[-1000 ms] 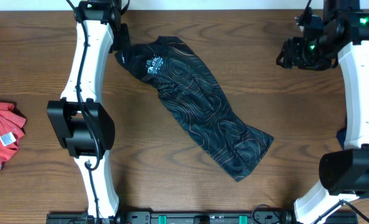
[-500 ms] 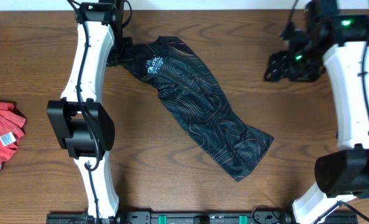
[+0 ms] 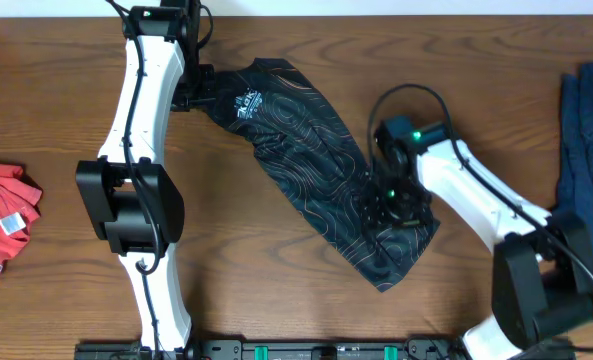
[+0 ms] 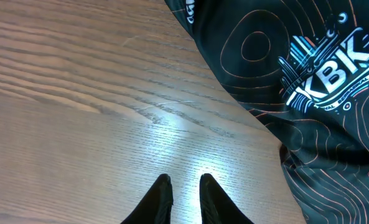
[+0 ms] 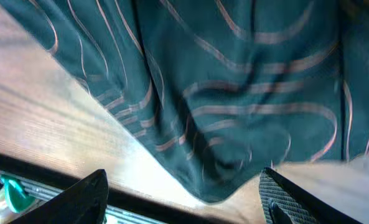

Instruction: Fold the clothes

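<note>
Next, my right gripper needs to grab the black jersey by the corner of its front end (image 3: 434, 224) nearest the dark blue garment.
The black jersey (image 3: 296, 140) with thin orange contour lines lies in a diagonal strip on the wooden table, logo end at the back left. My left gripper (image 3: 188, 88) sits just off that logo end. In the left wrist view it (image 4: 184, 179) hovers over bare wood, fingers nearly together and empty, the jersey (image 4: 308, 93) to its right. My right gripper (image 3: 391, 205) is low over the jersey's lower right part. In the right wrist view it (image 5: 184, 196) is wide open, and a rounded edge of the jersey (image 5: 234, 81) lies below, between its fingers.
A red shirt (image 3: 1, 225) is crumpled at the table's left edge. A dark blue garment (image 3: 586, 150) lies along the right edge. The arms' base rail (image 3: 296, 350) runs along the front edge.
My right arm swung from the back right corner down onto the jersey's lower part, its jaws widening. The left gripper narrowed slightly and moved slightly toward the front.
</note>
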Motion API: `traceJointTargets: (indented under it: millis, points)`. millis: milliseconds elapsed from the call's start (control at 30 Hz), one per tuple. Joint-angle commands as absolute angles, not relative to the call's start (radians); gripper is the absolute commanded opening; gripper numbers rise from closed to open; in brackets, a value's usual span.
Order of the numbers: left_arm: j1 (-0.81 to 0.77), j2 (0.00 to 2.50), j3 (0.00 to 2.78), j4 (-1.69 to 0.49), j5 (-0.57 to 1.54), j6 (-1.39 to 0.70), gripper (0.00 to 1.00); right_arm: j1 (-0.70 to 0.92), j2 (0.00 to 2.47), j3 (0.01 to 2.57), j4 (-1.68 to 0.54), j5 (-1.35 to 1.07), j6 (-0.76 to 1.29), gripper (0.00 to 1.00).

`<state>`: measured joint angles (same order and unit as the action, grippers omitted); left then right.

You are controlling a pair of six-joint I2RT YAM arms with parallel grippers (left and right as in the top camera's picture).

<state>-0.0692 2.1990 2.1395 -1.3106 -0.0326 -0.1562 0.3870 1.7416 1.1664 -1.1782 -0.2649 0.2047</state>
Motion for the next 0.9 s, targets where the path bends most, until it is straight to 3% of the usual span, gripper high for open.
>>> traceJointTargets:
  millis: [0, 333, 867]
  points:
    - [-0.068, 2.169, 2.137, -1.316, -0.033, -0.150, 0.19, 0.361, 1.684, 1.135, -1.170, -0.295, 0.257, 0.76]
    - [-0.068, 2.169, 2.137, -1.320, 0.012, -0.150, 0.19, 0.112, 1.705, 1.077, -1.053, -0.375, 0.262, 0.78]
    - [-0.068, 2.169, 2.137, -1.320, 0.019, -0.150, 0.19, -0.001, 1.772, 0.949, -0.819, -0.386, 0.341, 0.78]
